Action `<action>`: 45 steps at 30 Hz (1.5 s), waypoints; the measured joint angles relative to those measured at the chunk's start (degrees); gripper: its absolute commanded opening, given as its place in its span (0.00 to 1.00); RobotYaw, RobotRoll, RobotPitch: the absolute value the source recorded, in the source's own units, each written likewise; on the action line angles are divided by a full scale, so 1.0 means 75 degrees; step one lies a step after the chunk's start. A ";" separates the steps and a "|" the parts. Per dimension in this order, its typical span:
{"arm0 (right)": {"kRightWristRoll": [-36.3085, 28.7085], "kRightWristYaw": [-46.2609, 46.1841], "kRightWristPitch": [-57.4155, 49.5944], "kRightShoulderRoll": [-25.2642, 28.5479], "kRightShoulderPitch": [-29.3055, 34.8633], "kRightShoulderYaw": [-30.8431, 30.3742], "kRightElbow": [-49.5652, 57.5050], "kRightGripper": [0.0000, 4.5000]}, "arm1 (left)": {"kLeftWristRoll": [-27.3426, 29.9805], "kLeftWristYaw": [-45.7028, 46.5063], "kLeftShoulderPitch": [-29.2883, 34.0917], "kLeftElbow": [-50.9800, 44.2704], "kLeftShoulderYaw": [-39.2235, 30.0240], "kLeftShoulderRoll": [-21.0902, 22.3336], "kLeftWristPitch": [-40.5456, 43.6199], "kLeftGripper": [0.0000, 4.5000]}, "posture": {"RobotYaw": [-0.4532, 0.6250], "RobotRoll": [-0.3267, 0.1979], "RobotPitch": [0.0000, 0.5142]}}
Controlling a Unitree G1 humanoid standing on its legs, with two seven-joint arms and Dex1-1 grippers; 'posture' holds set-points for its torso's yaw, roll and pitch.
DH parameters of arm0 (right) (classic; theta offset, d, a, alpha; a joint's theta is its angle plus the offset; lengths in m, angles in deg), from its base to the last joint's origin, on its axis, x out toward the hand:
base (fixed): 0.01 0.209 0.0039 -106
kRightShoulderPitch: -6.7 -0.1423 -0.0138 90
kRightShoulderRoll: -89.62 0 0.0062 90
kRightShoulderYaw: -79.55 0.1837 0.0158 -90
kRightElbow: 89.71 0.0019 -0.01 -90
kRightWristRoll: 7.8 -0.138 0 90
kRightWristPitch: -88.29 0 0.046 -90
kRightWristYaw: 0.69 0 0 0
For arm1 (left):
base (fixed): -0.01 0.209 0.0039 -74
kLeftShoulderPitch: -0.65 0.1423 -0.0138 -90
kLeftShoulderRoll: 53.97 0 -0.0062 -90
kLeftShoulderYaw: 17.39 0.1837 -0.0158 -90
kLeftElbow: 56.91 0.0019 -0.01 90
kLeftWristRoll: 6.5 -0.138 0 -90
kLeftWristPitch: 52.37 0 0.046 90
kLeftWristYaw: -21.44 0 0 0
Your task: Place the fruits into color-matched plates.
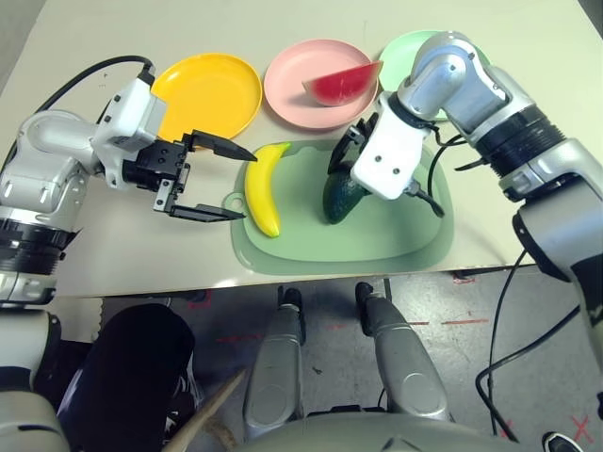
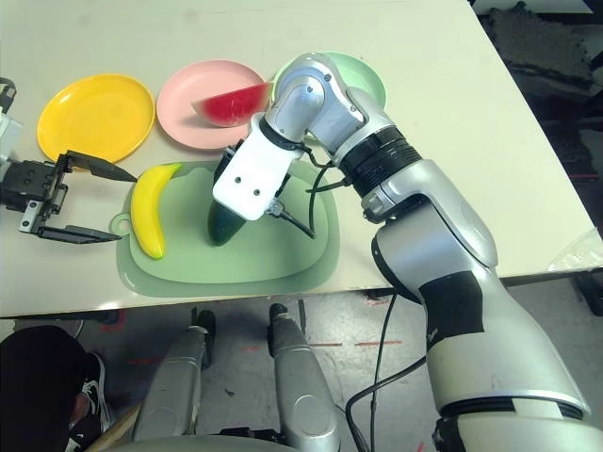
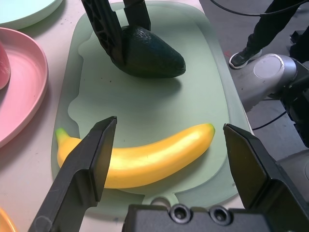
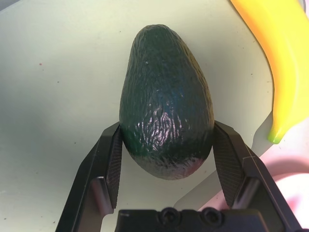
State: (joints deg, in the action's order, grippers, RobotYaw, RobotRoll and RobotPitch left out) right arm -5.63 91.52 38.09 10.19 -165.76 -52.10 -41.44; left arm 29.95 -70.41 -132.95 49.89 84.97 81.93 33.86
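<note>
The robot's right gripper should release the avocado in the mint green plate [image 1: 440, 90], just off the plate's middle toward the board.
The dark green avocado [image 4: 166, 101] lies on the pale green board [image 1: 377, 235], and my right gripper [image 4: 166, 133] is shut on its broad end, a finger pressed to each side. The yellow banana [image 1: 266, 188] lies on the board's left part. My left gripper [image 1: 243, 185] hovers open just left of the banana, its fingers [image 3: 91, 159] spread along the banana's length and apart from it. The red watermelon wedge [image 1: 341, 85] rests in the pink plate [image 1: 292, 80]. The yellow plate [image 1: 212, 89] is bare. My right arm covers much of the mint green plate [image 1: 400, 47].
The three plates stand in a row behind the board, with yellow at the left, pink in the middle and mint green at the right. The board's front rim runs close to the table's near edge [image 1: 283, 282]. Cables hang from my right forearm.
</note>
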 measured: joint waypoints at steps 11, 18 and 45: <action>0.0012 0.0003 -0.0070 0.0005 -0.0098 0.0031 -0.0261 0.66 | -0.0079 0.0000 0.0001 -0.0001 -0.0005 -0.0012 -0.0008 1.00 | 0.35 0.62 0.74; 0.0422 -0.0035 0.0025 0.0214 -0.1225 0.0364 -0.1656 0.66 | -0.0330 0.0035 -0.0050 -0.0146 -0.0398 -0.0593 0.0416 1.00 | 0.33 0.62 0.75; 0.4537 -0.4055 -0.1574 0.0727 -0.2188 0.0395 -0.4761 0.66 | -0.2076 0.1780 -0.1049 -0.0288 -0.1134 -0.1337 0.2089 1.00 | 0.34 0.62 0.75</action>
State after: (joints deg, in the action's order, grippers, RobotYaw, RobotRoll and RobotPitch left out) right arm 28.40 61.11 26.29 15.65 -182.17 -49.14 -77.15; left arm 14.38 -57.06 -140.82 47.73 76.46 71.90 49.53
